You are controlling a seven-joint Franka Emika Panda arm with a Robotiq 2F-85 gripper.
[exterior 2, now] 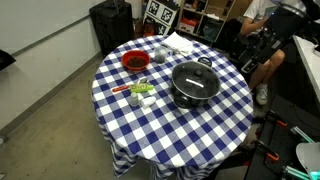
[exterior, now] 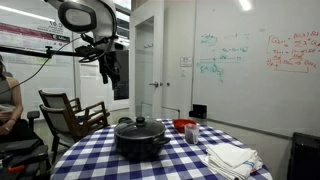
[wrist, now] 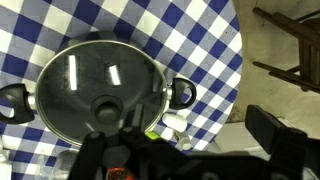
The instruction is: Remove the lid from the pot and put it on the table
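Observation:
The glass lid has to come off the pot, so next my gripper moves to the glass lid's black knob (exterior: 140, 121) (wrist: 107, 109) and closes on it there.
The black pot (exterior: 140, 141) stands near the middle of the round checked table (exterior: 100, 158) in both exterior views (exterior 2: 195, 85). The glass lid (exterior: 139, 126) with its black knob sits on the pot, and also shows from above (exterior 2: 196, 76). In the wrist view the lid (wrist: 95, 75) covers the pot (wrist: 160, 100), with the knob (wrist: 105, 105) low in the frame and the table (wrist: 200, 40) beyond. My gripper (exterior: 110, 68) hangs high above the table, off to one side of the pot. Its fingers (wrist: 185, 150) look spread apart with nothing between them.
A red bowl (exterior 2: 135, 62) and folded white cloths (exterior 2: 181, 43) lie at the table's far side, the cloths also showing in an exterior view (exterior: 232, 157). Small green and white items (exterior 2: 140, 93) lie beside the pot. A wooden chair (exterior: 70, 112) and a seated person (exterior: 8, 100) are near the table.

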